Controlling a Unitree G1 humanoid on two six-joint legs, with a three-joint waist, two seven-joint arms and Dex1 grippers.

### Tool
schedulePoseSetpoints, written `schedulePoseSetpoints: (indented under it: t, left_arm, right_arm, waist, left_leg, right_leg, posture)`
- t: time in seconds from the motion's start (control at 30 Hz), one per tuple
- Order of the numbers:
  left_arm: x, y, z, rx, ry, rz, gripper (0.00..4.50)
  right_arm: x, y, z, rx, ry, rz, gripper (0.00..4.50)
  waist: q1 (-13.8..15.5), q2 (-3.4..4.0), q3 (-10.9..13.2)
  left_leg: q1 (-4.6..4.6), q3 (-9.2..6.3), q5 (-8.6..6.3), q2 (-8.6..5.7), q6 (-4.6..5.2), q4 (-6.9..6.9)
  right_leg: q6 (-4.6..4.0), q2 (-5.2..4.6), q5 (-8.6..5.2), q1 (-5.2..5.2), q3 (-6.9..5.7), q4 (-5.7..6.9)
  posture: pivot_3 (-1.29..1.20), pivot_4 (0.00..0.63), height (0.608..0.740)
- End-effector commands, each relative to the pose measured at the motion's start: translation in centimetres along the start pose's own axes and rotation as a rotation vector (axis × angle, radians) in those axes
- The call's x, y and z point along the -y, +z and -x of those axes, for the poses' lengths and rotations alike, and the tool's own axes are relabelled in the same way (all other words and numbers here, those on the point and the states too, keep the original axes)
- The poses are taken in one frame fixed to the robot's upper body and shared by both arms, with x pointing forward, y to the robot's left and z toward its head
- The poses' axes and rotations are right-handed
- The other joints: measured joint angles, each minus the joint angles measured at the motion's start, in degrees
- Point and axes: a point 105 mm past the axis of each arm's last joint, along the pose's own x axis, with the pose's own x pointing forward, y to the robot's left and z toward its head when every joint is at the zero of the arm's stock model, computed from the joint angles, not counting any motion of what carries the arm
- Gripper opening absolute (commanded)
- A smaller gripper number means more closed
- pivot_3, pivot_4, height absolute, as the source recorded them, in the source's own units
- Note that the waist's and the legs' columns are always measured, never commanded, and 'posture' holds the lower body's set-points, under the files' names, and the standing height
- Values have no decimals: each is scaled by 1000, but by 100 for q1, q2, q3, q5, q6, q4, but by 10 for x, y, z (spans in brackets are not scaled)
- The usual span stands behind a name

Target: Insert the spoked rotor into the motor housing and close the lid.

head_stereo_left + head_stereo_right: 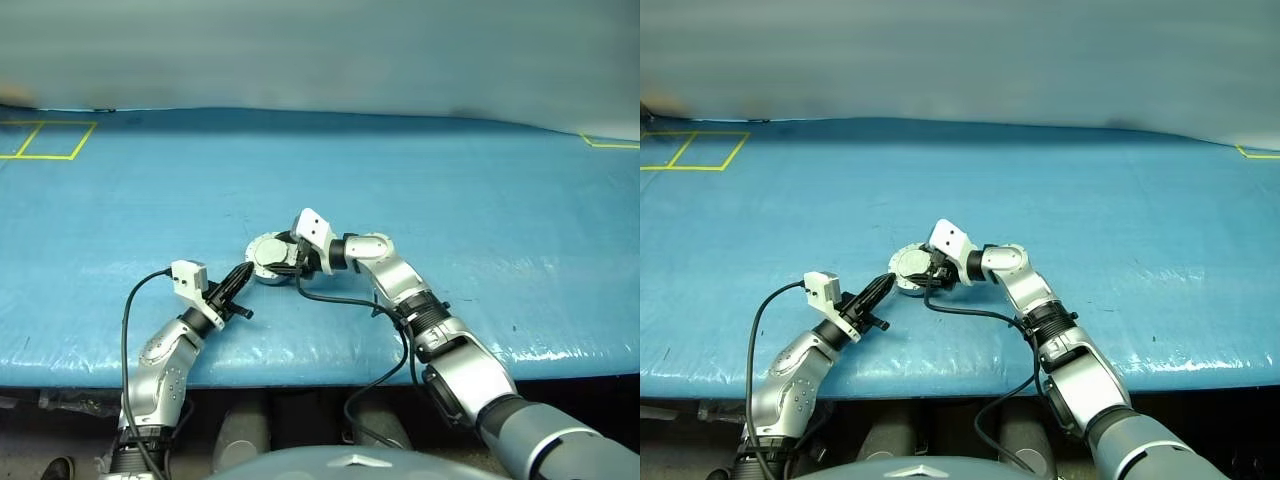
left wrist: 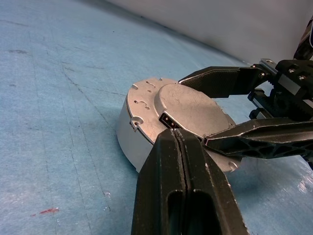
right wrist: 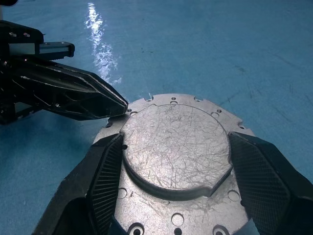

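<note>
The lid's raised centre is all my right gripper's fingers span, so I will back off, turn them and pinch the motor housing's edge [image 3: 177,226] from top and bottom.
The motor housing [image 2: 131,134] lies flat on the blue table, a round silver casing. The lid [image 3: 175,142] is down on top of it, plain grey scratched face up. The spoked rotor is hidden. My right gripper [image 1: 931,270] reaches in from the right and is open, its fingers [image 3: 105,171] standing on either side of the lid's raised centre. My left gripper [image 1: 245,273] is shut, and its tip rests at the housing's near left rim. In the left wrist view the closed left fingers [image 2: 166,161] meet the casing's edge.
The blue table cover [image 1: 480,200] spreads wide on all sides. Yellow tape squares mark the far left [image 1: 45,140] and far right [image 1: 610,142]. A black cable [image 1: 340,298] loops from the right wrist over the table near its front edge [image 1: 560,355].
</note>
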Motion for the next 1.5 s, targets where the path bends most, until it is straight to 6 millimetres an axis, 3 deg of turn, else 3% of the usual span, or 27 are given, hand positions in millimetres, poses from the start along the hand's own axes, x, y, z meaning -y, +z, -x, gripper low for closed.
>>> schedulePoseSetpoints:
  t: [0.03,0.33,0.5,0.63,0.8,0.97,1.33,1.37,1.5]
  left_arm:
    - [0,-14,5,-60,12,28,0]
    - [2,-17,10,-60,21,47,0]
    - [5,-22,11,-61,25,64,0]
    - [8,-25,12,-61,22,77,0]
    - [10,-26,13,-56,22,83,0]
    - [9,-25,14,-49,30,81,0]
    - [5,-24,17,-44,46,69,0]
    - [5,-24,18,-44,46,68,0]
    - [5,-19,20,-14,48,62,0]
  right_arm:
    - [7,7,4,25,-48,11,4426]
    - [1,44,24,150,-55,77,4468]
    - [4,66,50,270,-109,-46,4468]
    - [9,51,60,266,-148,-253,4468]
    - [9,10,60,158,-217,-559,4468]
    - [1,-3,58,168,-189,-775,4468]
    - [-5,-9,44,166,-130,-929,4468]
    - [-6,-9,43,165,-127,-933,4082]
    - [-6,-9,41,165,-130,-933,4082]
  waist:
    - [-2,0,0]
    - [60,0,1]
    - [82,-1,2]
    - [86,-3,1]
    - [84,0,3]
    - [80,0,3]
    - [63,1,4]
    - [63,1,4]
    - [57,1,3]
  left_leg:
    - [-1,1,0,0,0,0]
    - [-32,6,0,-6,1,-6]
    - [-34,2,0,-6,0,-4]
    - [-34,2,-1,-8,-1,-2]
    - [-39,0,-2,-9,-3,-3]
    - [-48,-2,-2,-9,-1,-4]
    - [-53,-4,-1,-8,0,-5]
    - [-53,-3,-1,-8,0,-5]
    - [-56,-3,-1,-8,0,-5]
  right_leg:
    - [0,-1,0,-2,0,0]
    - [-1,-3,1,-29,4,-5]
    - [0,-5,0,-30,0,-6]
    - [0,-12,0,-27,-2,-10]
    - [-1,-14,0,-31,-3,-10]
    - [0,-12,0,-38,-4,-11]
    - [1,-5,-1,-43,-4,-12]
    - [1,-5,-1,-43,-4,-12]
    - [1,-5,-1,-44,-4,-13]
  posture:
    - [0,150,740]
    - [0,150,740]
    - [0,150,740]
    - [0,150,740]
    - [0,150,740]
    - [0,150,740]
    - [0,150,740]
    - [0,150,740]
    - [0,150,740]
